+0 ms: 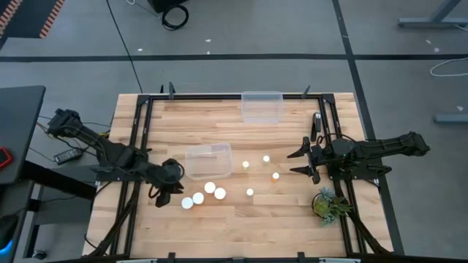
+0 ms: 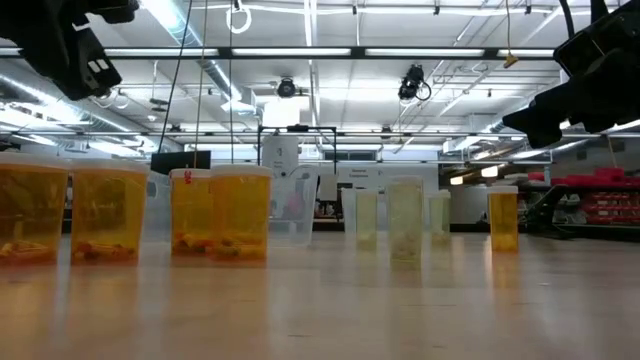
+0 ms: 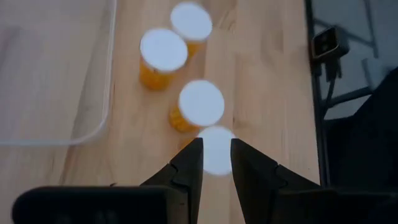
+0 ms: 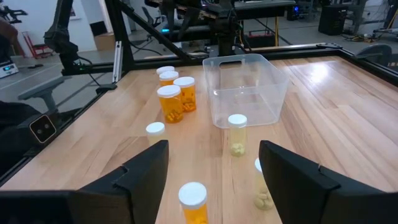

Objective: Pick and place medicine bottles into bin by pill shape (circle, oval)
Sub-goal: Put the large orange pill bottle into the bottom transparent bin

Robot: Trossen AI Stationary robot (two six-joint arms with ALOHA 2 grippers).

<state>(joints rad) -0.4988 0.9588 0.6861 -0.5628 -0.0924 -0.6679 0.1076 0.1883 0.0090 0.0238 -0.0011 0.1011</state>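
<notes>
Next, my left gripper closes on the white cap (image 1: pixel 187 202) (image 3: pixel 216 150) of the larger amber bottle at the cluster's end, farthest from the smaller bottles.
Four larger amber bottles with white caps (image 1: pixel 203 195) stand upright in a cluster on the wooden table, near the left. Four smaller ones (image 1: pixel 259 172) stand apart at the centre. My left gripper (image 1: pixel 172 191) hovers above the table at the cluster's left end, its fingers a narrow gap apart. In the left wrist view the nearest bottle's cap (image 3: pixel 216 149) shows below and between the fingertips. My right gripper (image 1: pixel 301 162) is wide open and empty, right of the small bottles (image 4: pixel 237 132).
One clear plastic bin (image 1: pixel 208 161) stands just beyond the larger bottles and also shows in the left wrist view (image 3: pixel 50 68). A second clear bin (image 1: pixel 262 107) stands at the table's far edge. A small green plant (image 1: pixel 329 204) stands near my right arm. Black rails frame the table.
</notes>
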